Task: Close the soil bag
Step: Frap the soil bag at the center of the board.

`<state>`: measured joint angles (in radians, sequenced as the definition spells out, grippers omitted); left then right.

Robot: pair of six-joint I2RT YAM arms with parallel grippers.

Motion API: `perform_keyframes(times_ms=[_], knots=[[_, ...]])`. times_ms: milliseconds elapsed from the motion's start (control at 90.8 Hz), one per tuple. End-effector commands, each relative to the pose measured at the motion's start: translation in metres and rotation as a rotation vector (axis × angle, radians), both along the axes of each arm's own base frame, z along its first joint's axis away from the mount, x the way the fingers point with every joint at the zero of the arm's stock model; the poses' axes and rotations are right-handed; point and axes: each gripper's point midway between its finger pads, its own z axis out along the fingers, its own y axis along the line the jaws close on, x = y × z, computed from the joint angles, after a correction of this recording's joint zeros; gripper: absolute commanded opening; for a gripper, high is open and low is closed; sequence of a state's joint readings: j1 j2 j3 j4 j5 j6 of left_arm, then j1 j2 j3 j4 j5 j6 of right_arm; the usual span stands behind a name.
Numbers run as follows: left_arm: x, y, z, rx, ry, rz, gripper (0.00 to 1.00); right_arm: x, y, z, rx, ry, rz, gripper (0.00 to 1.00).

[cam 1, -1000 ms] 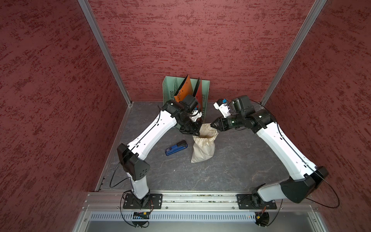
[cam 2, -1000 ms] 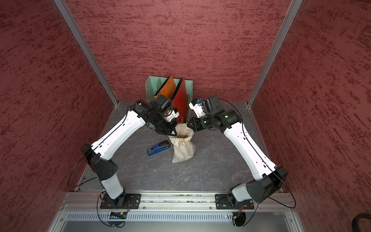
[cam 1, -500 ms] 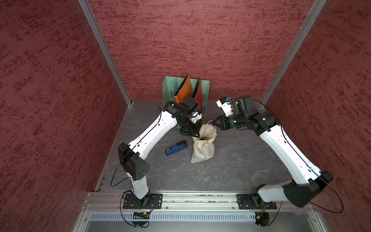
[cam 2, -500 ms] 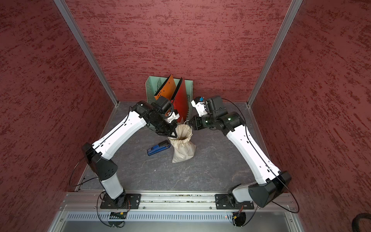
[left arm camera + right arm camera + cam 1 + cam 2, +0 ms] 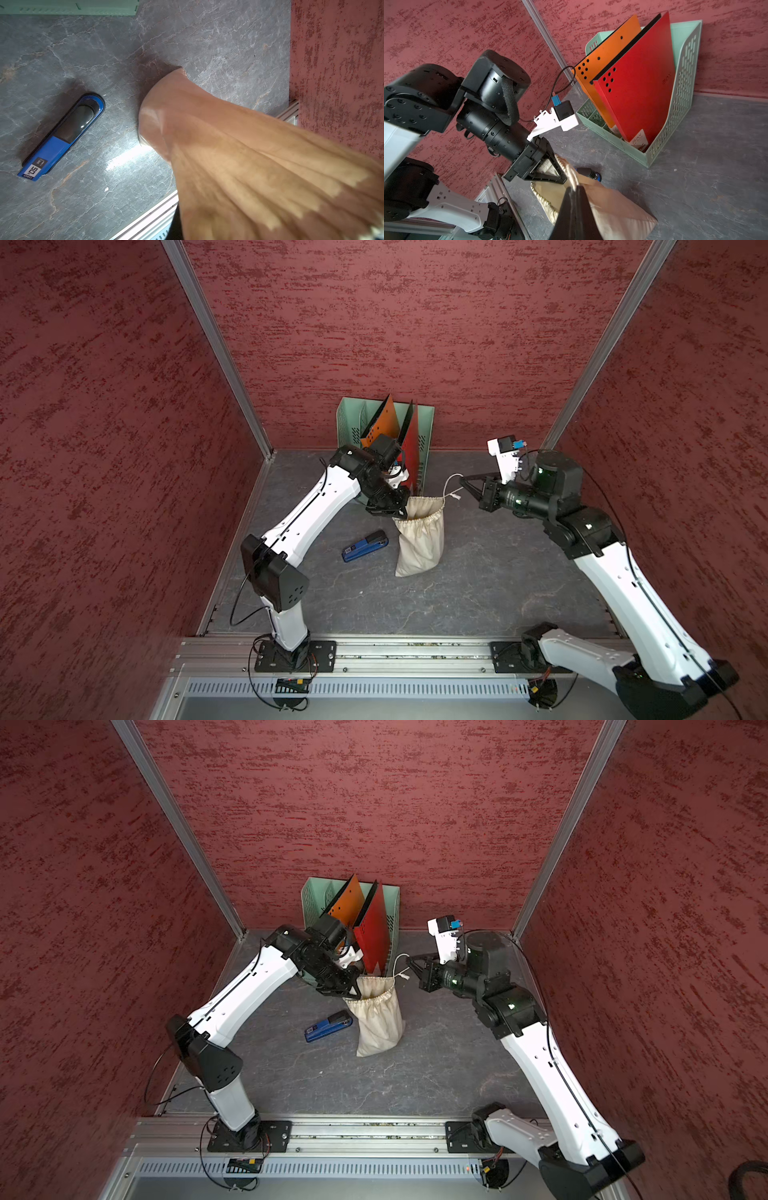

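The soil bag's rim sits deep in the fingers of the robot's left gripper, so that gripper should open, back off and pinch the hem (image 5: 569,171) with the ends of its fingers before drawing the cord.
The soil bag (image 5: 419,539) (image 5: 380,1025) is a cream cloth sack standing on the grey floor, mouth gathered but still agape. My left gripper (image 5: 397,512) (image 5: 353,992) is shut on the left side of the sack's rim; in the right wrist view it (image 5: 563,179) pinches the gathered hem. My right gripper (image 5: 462,480) (image 5: 409,960) hangs to the right of the mouth, apart from the cloth, shut on the thin pale cord (image 5: 448,483) that arcs up from the rim. In the left wrist view the sack's cloth (image 5: 228,155) hides the jaws.
A green file rack (image 5: 426,427) with an orange and a red folder stands against the back wall, just behind the sack. A blue stapler (image 5: 365,546) (image 5: 62,135) lies left of the sack. Red walls close in three sides; a metal rail (image 5: 415,651) runs along the front.
My right gripper has closed and drawn back to the right and away from the sack's mouth, pulling the cord out with it. The left gripper has kept its hold on the rim.
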<state>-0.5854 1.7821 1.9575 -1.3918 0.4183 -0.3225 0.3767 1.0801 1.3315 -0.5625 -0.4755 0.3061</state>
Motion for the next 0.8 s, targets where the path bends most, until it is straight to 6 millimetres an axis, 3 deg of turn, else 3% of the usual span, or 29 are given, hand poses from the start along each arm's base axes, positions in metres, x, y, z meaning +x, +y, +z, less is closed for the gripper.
perform_keyframes(times_ms=[0,154,309,496,606,793], knots=[[0.007,0.018,0.026,-0.021,-0.041,0.091,0.0,0.005,-0.012,0.03,0.057,-0.105,-0.053,0.0],[0.007,0.023,0.036,-0.025,-0.047,0.12,0.0,0.004,-0.021,0.041,0.077,-0.137,-0.092,0.0],[0.004,0.018,0.043,-0.058,-0.064,0.101,0.04,0.005,-0.021,0.036,0.084,-0.103,-0.091,0.0],[0.0,0.009,0.051,-0.099,-0.094,0.063,0.19,0.004,-0.013,0.042,0.134,-0.082,-0.053,0.0],[-0.003,0.005,0.043,-0.074,-0.077,0.051,0.3,0.006,-0.009,0.043,0.162,-0.056,-0.037,0.0],[-0.013,-0.005,0.032,-0.03,-0.057,0.021,0.41,0.008,-0.006,0.039,0.178,-0.041,-0.029,0.0]])
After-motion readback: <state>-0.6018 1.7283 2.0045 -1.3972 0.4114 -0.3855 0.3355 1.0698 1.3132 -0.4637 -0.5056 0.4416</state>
